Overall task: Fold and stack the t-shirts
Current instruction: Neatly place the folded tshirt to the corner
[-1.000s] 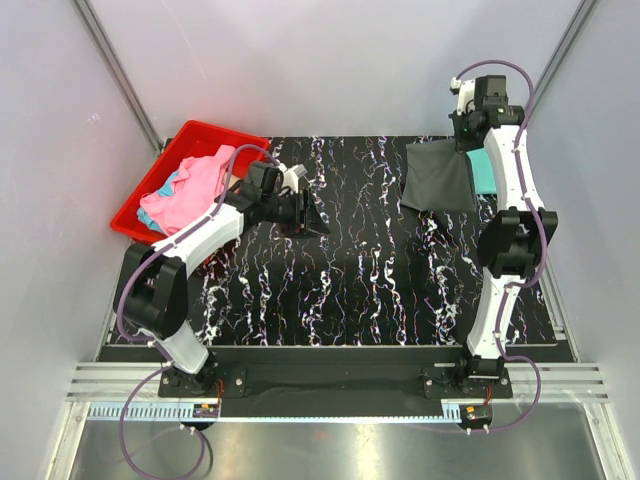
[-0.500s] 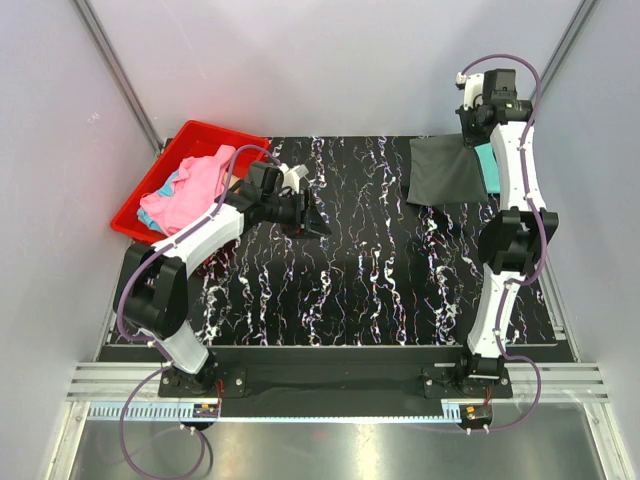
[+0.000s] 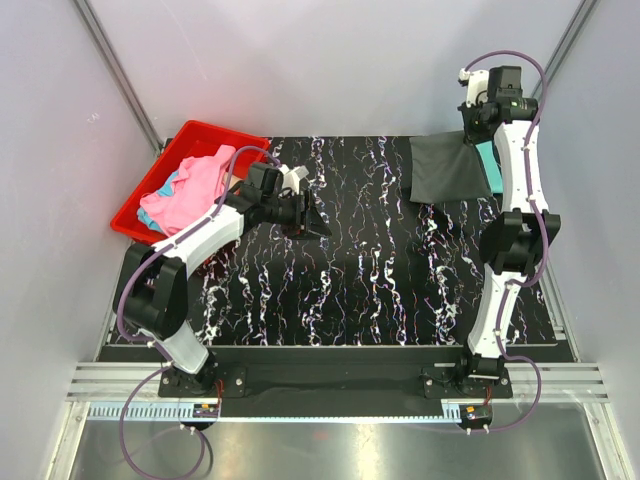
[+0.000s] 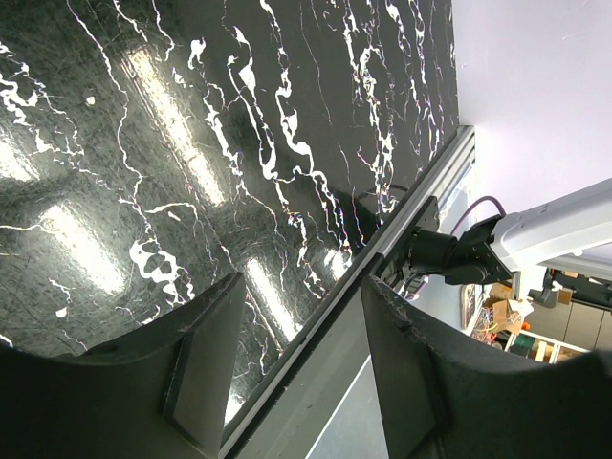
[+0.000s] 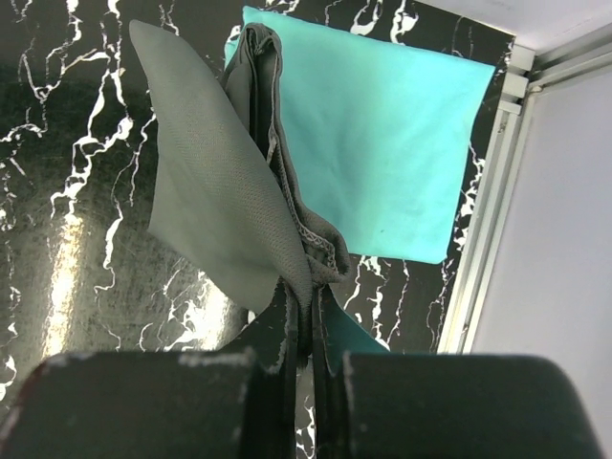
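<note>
Next, my right gripper lays the grey t-shirt down for me, placing it on top of the folded teal t-shirt [image 3: 457, 171] [image 5: 337, 143].
A dark grey t-shirt [image 3: 447, 170] hangs folded from my right gripper [image 3: 474, 135] at the far right of the table. In the right wrist view the right gripper [image 5: 306, 308] is shut on a bunched edge of the grey t-shirt [image 5: 215, 206]. Below it a folded teal t-shirt [image 5: 382, 124] lies flat by the table's right edge, and only a strip of this teal t-shirt [image 3: 486, 165] shows from above. A pink t-shirt [image 3: 195, 185] lies in the red bin over a bit of light blue cloth [image 3: 166, 187]. My left gripper [image 3: 305, 217] hovers open over the table's left half, and the left gripper [image 4: 301, 287] holds nothing.
The red bin [image 3: 215, 131] stands tilted off the table's far left corner. The black marbled table [image 3: 350, 270] ends in a metal rail [image 5: 478, 239] close beside the teal shirt. White walls enclose the back and sides.
My right gripper has carried the grey t-shirt up and toward the back right, so it now hangs squarer and covers more of the teal one. The left arm has hardly moved.
</note>
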